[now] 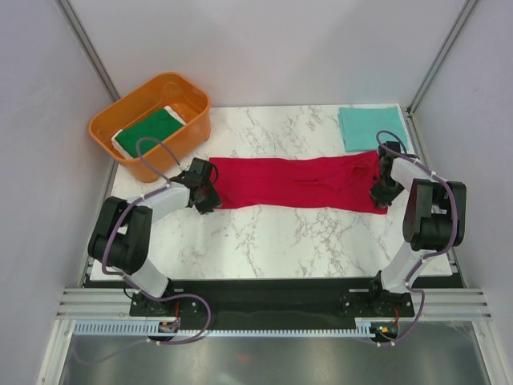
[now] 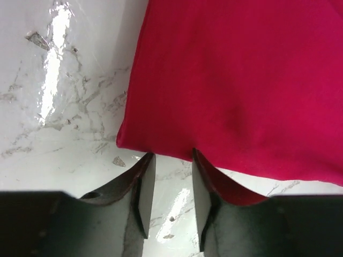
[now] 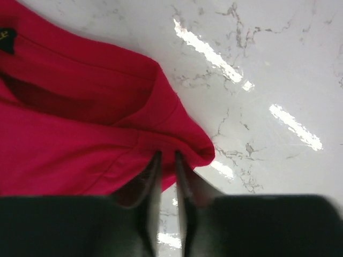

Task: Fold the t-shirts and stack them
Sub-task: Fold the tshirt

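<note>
I need to use my left gripper to pinch the red t-shirt's near edge beside the hem's corner (image 2: 162,153) and pull it straight against my right gripper, because that edge bows in the middle.
The red t-shirt (image 1: 296,183) lies stretched out in a long band across the middle of the marble table. My left gripper (image 1: 207,195) is at its left end. In the left wrist view, my left gripper (image 2: 172,155) is open, its tips at the hem of the red t-shirt (image 2: 241,80) with bare marble between them. My right gripper (image 1: 378,195) is at the right end near the collar. In the right wrist view, my right gripper (image 3: 167,155) is closed narrowly on a fold of the red t-shirt (image 3: 80,134). The teal t-shirt (image 1: 370,127) lies folded at the back right. The dark green t-shirt (image 1: 152,128) is in the tub.
The orange plastic tub (image 1: 192,100) stands at the back left corner, just behind my left arm. White walls enclose the table on three sides. Bare marble (image 1: 304,241) lies between the red t-shirt and the near edge.
</note>
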`<state>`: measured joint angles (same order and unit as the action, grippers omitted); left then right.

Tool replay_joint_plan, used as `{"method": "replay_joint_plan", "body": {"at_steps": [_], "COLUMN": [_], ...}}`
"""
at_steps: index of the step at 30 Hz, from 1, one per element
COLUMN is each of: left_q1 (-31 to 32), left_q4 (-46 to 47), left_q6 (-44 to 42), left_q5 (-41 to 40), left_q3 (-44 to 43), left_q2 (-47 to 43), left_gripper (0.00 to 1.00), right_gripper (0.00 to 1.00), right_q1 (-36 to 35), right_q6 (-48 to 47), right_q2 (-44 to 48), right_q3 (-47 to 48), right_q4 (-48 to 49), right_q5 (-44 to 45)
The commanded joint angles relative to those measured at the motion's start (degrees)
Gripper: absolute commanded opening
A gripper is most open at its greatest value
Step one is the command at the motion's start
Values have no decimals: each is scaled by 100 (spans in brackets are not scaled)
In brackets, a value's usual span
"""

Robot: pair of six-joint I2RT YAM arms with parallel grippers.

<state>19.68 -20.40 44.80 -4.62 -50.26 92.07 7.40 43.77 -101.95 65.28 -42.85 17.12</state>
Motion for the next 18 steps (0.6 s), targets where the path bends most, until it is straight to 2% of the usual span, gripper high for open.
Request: {"method": "replay_joint_plan", "body": {"at_steps": [1,2,3,5,6,13,18], "left_q1": [-17,-17,-17,-17,-17,-17,-17], "left_q4": [168,177,168,168,168,142,124], "left_q6": [-181,-225,-234,-348,-366,-437,-367], "left_q5": [-311,-355,-433,-478,-548,-812,-664], "left_q3": [-89,-115,-116,-133,-124,165,438], "left_q2": [153,188,214,232,224,-338,-506], "left_gripper": [39,36,26,13,2,2,2], "right_gripper": [17,10,3,0,0,0,0], "right_q1": [34,34,42,51,60,77,78], "right_q6": [36,0,-70,-123,-140,-316,-281], "right_q2": [78,105,175,237,289,773,993], "right_q3": [-233,-287,-340,-419,-445,-621,-919], "right_q4": [382,444,488,541,532,488,514], "right_q5": [335,466,519,703,757,1073,1109]}}
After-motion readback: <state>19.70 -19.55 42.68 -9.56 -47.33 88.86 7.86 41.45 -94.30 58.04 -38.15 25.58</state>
